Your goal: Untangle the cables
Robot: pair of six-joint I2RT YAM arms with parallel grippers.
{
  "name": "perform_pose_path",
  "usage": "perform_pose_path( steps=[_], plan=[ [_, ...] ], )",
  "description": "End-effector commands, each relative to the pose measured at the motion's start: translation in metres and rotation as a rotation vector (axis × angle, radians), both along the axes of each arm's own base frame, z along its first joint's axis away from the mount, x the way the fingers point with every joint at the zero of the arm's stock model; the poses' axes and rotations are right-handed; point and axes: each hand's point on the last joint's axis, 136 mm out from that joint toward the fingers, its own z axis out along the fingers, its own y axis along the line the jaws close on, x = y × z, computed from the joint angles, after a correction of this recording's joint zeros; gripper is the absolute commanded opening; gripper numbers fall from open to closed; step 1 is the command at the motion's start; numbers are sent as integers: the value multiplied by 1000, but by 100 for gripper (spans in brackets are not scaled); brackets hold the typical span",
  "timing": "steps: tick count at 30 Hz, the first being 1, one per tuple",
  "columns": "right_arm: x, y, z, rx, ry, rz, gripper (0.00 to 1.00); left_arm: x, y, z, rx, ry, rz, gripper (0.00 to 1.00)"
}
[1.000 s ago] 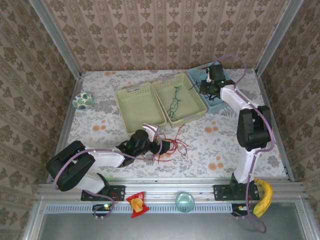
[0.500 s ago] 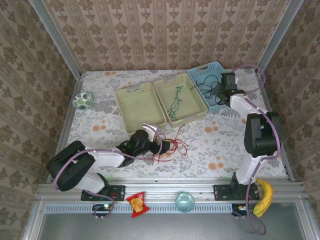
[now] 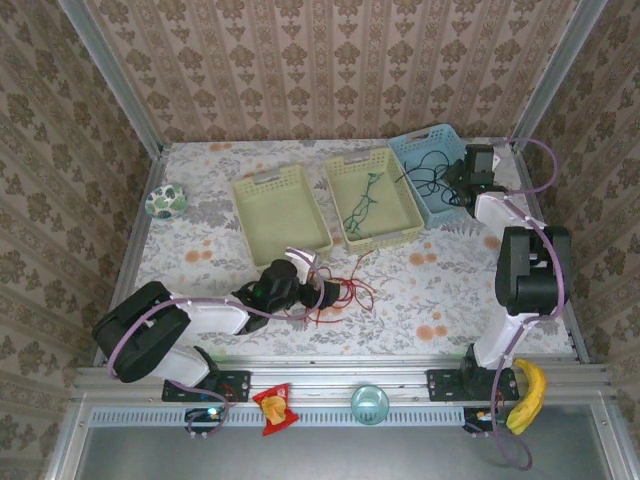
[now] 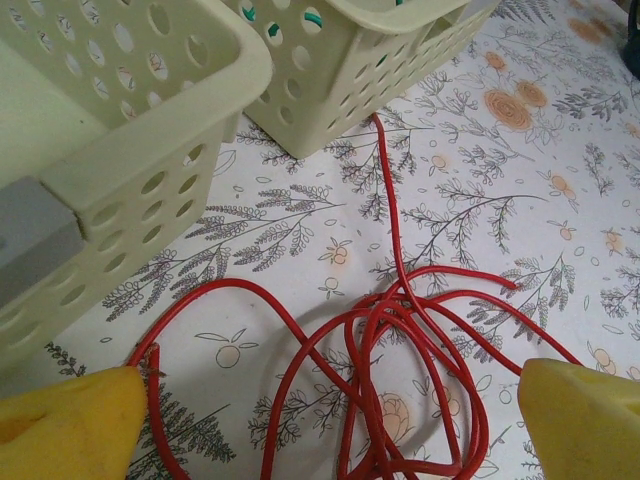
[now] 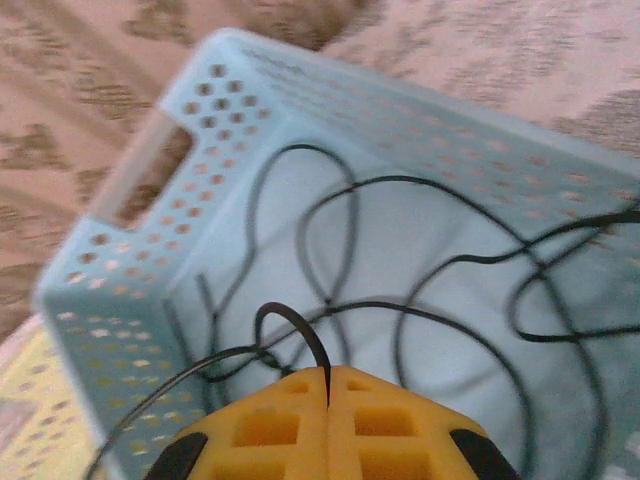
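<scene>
My right gripper will let go of the black cable from above the blue basket (image 3: 438,181) (image 5: 385,300), clear of the middle cream basket.
The red cable (image 3: 352,293) (image 4: 400,320) lies in loose overlapping loops on the flowered table, one strand running up to the cream baskets. My left gripper (image 3: 337,292) (image 4: 330,435) is open, its yellow fingertips (image 4: 70,425) on either side of the loops, low over them. The green cable (image 3: 362,200) lies in the middle cream basket (image 3: 385,237). The black cable (image 3: 425,172) (image 5: 450,260) curls inside the blue basket (image 3: 410,148) (image 5: 130,240). My right gripper (image 3: 455,182) (image 5: 328,375) is shut on a loop of the black cable just above the basket floor.
An empty cream basket (image 3: 245,190) stands left of the middle one. A green-and-white ball (image 3: 164,201) rests at the far left. On the front rail are a red snack packet (image 3: 272,408), a glass (image 3: 369,404) and a banana (image 3: 527,393). Patterned walls enclose the table.
My right gripper has swung to the right holding the black cable. The blue basket and the middle cream basket have shifted right, opening a gap beside the empty basket. The left arm has not moved.
</scene>
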Motion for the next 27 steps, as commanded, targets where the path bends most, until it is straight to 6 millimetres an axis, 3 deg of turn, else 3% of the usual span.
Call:
perform_pose_path(
  steps=[1, 5, 8, 12, 16, 21, 27],
  plan=[
    [10, 43, 36, 39, -140, 160, 0, 1, -3, 2, -6, 9, -1, 97],
    [5, 78, 75, -77, -220, 246, 0, 2, -5, 3, -6, 10, -9, 97],
    [-2, 92, 107, -175, -278, 265, 0, 1, -7, 2, -4, 12, -15, 97],
    [-12, 85, 148, -220, -367, 213, 0, 0, -5, 3, -4, 9, -14, 97],
    [-20, 69, 173, -218, -431, 147, 0, 0, -5, 3, -2, 10, -16, 97],
    [-20, 53, 170, -215, -417, 95, 0, 0, -8, 2, -2, 13, -23, 97],
    [-7, 36, 123, -233, -270, 45, 0, -1, -6, 4, -2, 3, -20, 97]
  ],
)
